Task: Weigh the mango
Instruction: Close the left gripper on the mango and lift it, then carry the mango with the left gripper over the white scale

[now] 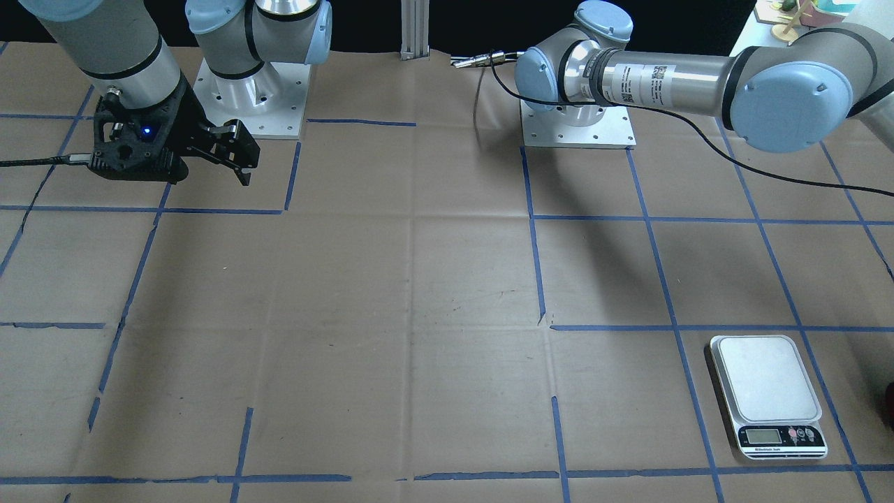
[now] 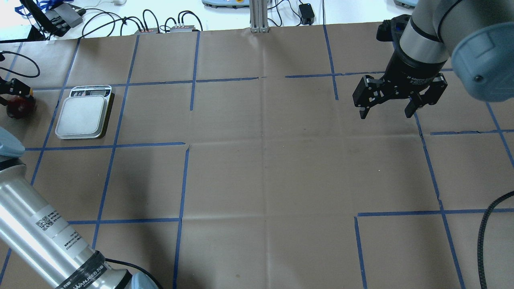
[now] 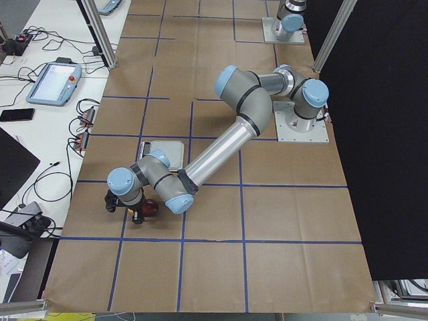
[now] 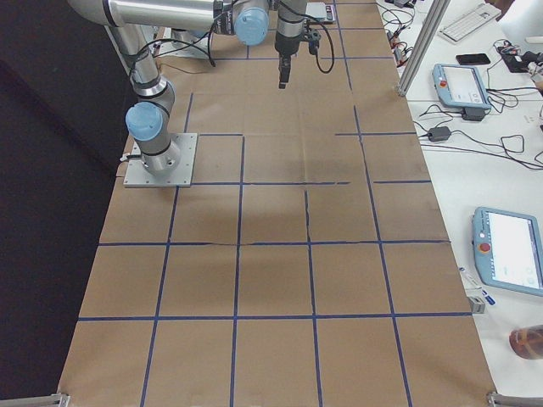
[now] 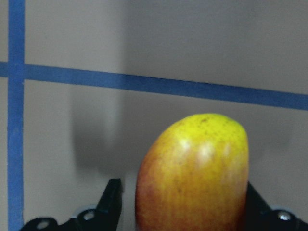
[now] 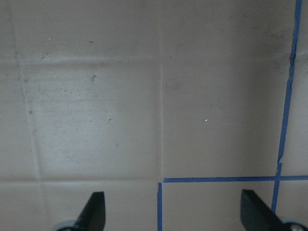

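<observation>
Next, my left gripper should close on the mango and lift it, so that it can be carried over the scale's bare white plate [image 1: 778, 388].
The mango [image 5: 195, 178], yellow at its far end and red-orange nearer the camera, lies between the fingers of my left gripper [image 5: 180, 204]. The jaws are open, with a gap showing between the left finger [image 5: 113, 199] and the fruit. In the overhead view the mango [image 2: 18, 107] is at the table's far left edge, left of the scale [image 2: 82, 116], with the left gripper [image 2: 12, 89] on it. The scale [image 1: 765, 391] has a bare white plate. My right gripper [image 2: 385, 110] hangs open and empty above the far right of the table; it also shows in the right wrist view [image 6: 175, 216].
Brown paper with blue tape lines [image 2: 184, 180] covers the table. The left arm's long link [image 2: 36, 233] stretches over the near left corner. Cables and boxes [image 2: 160, 24] lie beyond the far edge. An upright post [image 2: 257, 16] stands at the far middle.
</observation>
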Robot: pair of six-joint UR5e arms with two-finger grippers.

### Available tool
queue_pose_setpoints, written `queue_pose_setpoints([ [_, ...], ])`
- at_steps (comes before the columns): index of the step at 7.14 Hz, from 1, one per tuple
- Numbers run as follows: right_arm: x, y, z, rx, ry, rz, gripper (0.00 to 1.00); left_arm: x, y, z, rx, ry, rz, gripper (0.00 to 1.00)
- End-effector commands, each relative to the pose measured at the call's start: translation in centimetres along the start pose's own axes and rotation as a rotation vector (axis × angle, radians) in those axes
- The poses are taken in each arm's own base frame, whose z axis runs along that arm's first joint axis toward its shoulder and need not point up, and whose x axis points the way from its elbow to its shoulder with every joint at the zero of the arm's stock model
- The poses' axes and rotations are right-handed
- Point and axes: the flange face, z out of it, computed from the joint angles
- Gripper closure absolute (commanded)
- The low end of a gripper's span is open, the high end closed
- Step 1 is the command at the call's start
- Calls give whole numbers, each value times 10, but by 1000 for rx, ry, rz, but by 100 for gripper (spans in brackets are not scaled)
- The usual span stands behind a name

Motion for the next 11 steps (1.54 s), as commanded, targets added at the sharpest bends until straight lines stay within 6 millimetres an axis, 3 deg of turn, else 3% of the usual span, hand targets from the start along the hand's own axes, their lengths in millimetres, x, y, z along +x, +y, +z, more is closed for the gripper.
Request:
queue_pose_setpoints([
  [1, 0, 0, 0, 0, 0, 0, 0, 1, 0, -14, 9, -8, 4, 62],
  [3, 0, 0, 0, 0, 0, 0, 0, 18, 18, -84, 23, 6, 7, 62],
  [4, 0, 0, 0, 0, 0, 0, 0, 39, 45, -102, -2, 31, -1, 62],
  [5, 0, 0, 0, 0, 0, 0, 0, 67, 79, -121, -22, 43, -33, 62],
  [6, 0, 0, 0, 0, 0, 0, 0, 126, 90, -133, -40, 51, -51, 62],
  [7, 0, 0, 0, 0, 0, 0, 0, 201, 79, -131, -45, 48, -55, 62],
  [8, 0, 0, 0, 0, 0, 0, 0, 251, 65, -127, -39, 44, -67, 62],
  [10, 0, 0, 0, 0, 0, 0, 0, 253, 50, -75, -67, 52, -57, 62],
  [11, 0, 0, 0, 0, 0, 0, 0, 249, 48, -59, -81, 55, -54, 62],
])
